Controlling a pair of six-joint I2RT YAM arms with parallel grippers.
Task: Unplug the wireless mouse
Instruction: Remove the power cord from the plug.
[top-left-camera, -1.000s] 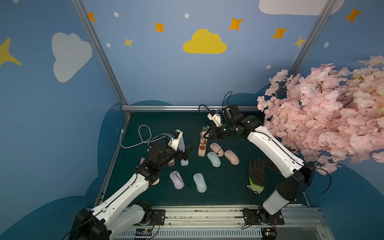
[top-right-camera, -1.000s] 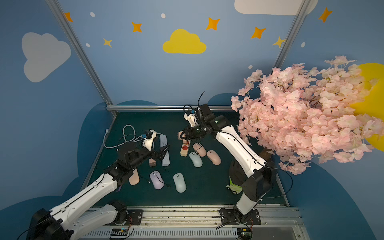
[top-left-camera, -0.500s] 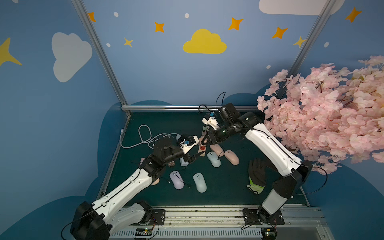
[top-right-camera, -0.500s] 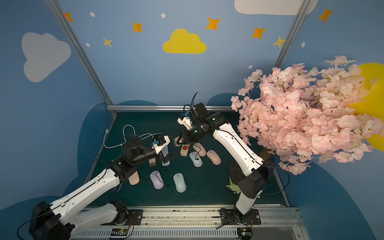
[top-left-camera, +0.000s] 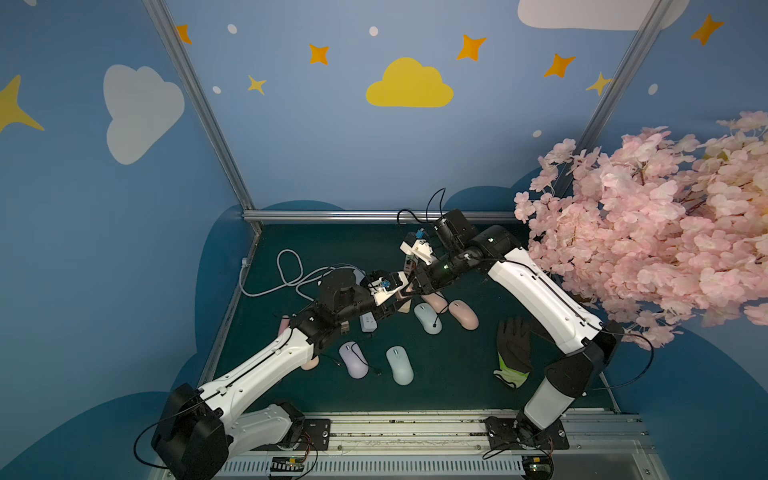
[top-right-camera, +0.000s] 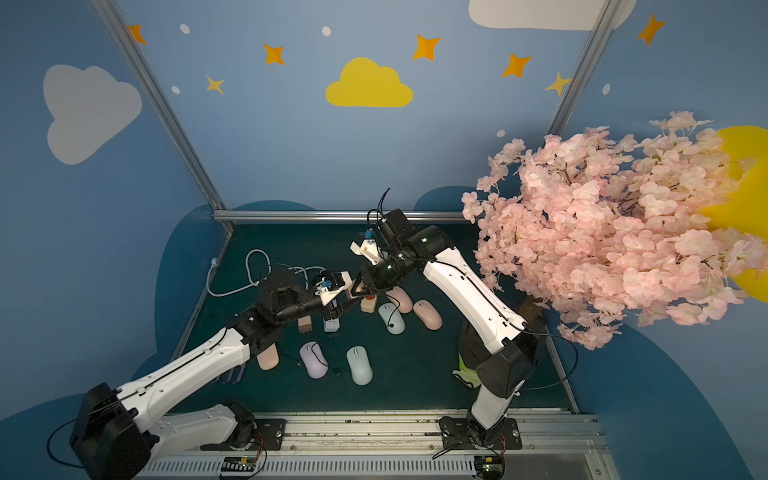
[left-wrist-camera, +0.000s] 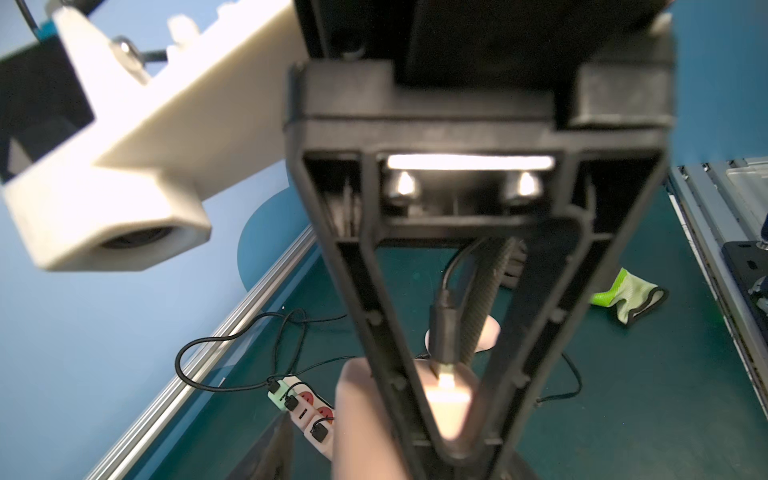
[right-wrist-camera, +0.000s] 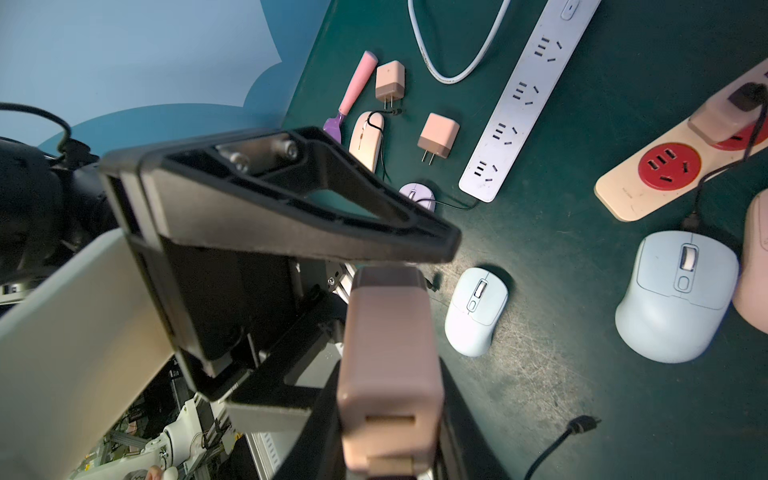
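Observation:
My right gripper is closed on the body of the pink charger. My left gripper should take the charger, so that my right gripper is free to grab the black plug (left-wrist-camera: 444, 332).
My right gripper (right-wrist-camera: 386, 415) is shut on a pink charger block (right-wrist-camera: 388, 332) and holds it in the air above the mat. A black plug (left-wrist-camera: 444, 336) with a thin black cable sits in one end of the charger. My left gripper (left-wrist-camera: 395, 457) has come up against it, with its jaws apart on either side of the charger and of the right gripper's finger. In both top views the two grippers (top-left-camera: 399, 305) (top-left-camera: 415, 286) meet over the beige power strip (top-right-camera: 368, 306). Which mouse the cable leads to, I cannot tell.
Several mice lie on the green mat: pale blue (top-left-camera: 427, 318) (top-left-camera: 400, 365), pink (top-left-camera: 463, 314) and lilac (top-left-camera: 353, 359). A white power strip (right-wrist-camera: 519, 104), two pink adapters (right-wrist-camera: 438, 135) and a loose cable end (right-wrist-camera: 582, 424) lie nearby. A glove (top-left-camera: 513, 353) and a blossom tree (top-left-camera: 644, 228) are at right.
My left arm swung right from the white power strip to the right gripper, and its jaws narrowed. The right gripper came forward and left from the beige strip's far end, charger in its jaws.

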